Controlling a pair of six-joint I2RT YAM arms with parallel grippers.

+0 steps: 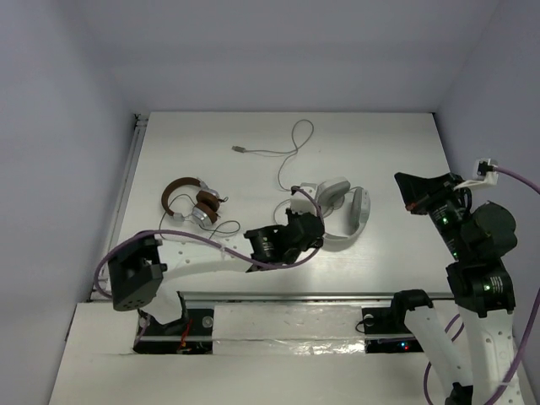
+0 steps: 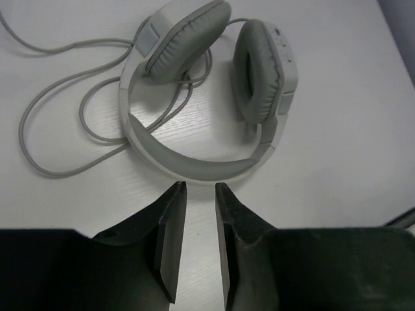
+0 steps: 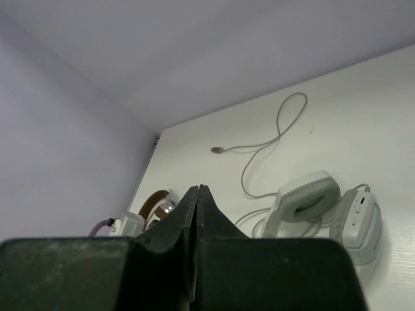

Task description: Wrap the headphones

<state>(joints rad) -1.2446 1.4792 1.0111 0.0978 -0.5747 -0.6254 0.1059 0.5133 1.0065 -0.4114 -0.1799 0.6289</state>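
Note:
The left gripper's fingers have a narrow gap that sits short of the headphones' headband, so the robot should open them wider and grip the headband's middle (image 2: 193, 171) before lifting.
The white and light-grey headphones (image 1: 354, 215) lie flat on the white table, right of centre. Their thin grey cable (image 1: 291, 156) loops away toward the back and ends in a plug (image 1: 240, 149). My left gripper (image 1: 314, 221) sits at the headphones' left side. In the left wrist view it (image 2: 200, 188) is open with a narrow gap and empty, its tips just short of the padded headband (image 2: 194, 170), and cable loops (image 2: 52, 110) lie to the left. My right gripper (image 1: 403, 182) is shut and empty, raised to the right of the headphones. In its own view (image 3: 198, 189) the headphones (image 3: 305, 201) lie below.
Smaller brown-banded headphones (image 1: 190, 202) with silver earcups lie to the left of the left gripper, and also show in the right wrist view (image 3: 152, 202). White walls enclose the table (image 1: 211, 135) on the left, back and right. A metal rail (image 1: 295, 299) runs along the near edge.

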